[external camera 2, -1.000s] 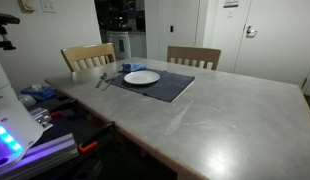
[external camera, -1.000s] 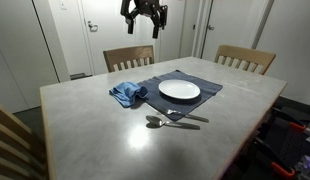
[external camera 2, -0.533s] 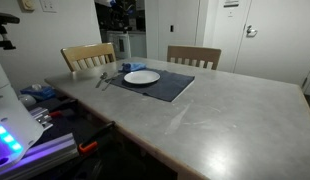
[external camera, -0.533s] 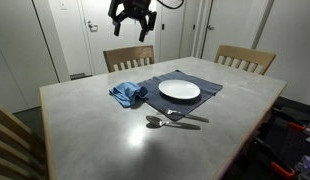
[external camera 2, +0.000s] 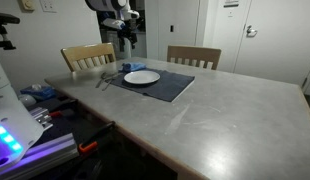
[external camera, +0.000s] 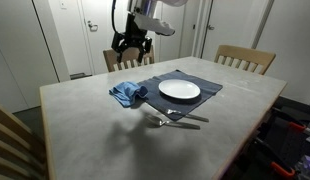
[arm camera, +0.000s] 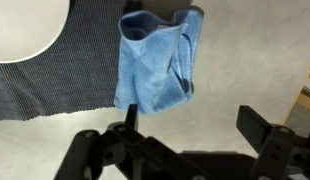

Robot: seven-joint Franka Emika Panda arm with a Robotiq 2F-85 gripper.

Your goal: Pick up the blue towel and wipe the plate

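Note:
The blue towel's middle point(external camera: 132, 92) point(arm camera: 161, 54) is next to its open fold by the placemat's edge. My gripper goes there next and closes.
The blue towel point(external camera: 127, 94) lies crumpled on the table at the edge of a dark placemat point(external camera: 207, 88). A white plate point(external camera: 179, 90) sits on the placemat. My gripper point(external camera: 131, 44) hangs open and empty in the air above the towel. In the wrist view the towel point(arm camera: 160, 60) fills the upper middle, the plate point(arm camera: 27, 28) is at the top left, and my open fingers point(arm camera: 195, 135) frame the bottom. The other exterior view shows the gripper point(external camera 2: 124, 30), the plate point(external camera 2: 142, 77) and the towel point(external camera 2: 133, 68).
A spoon point(external camera: 158, 123) and a fork point(external camera: 187, 116) lie on the table in front of the placemat. Wooden chairs point(external camera: 128, 58) point(external camera: 244, 58) stand at the far side, and another chair back point(external camera: 15, 140) stands at the near corner.
My gripper has come down from the top of the view and moved toward the towel. Nothing on the table has moved.

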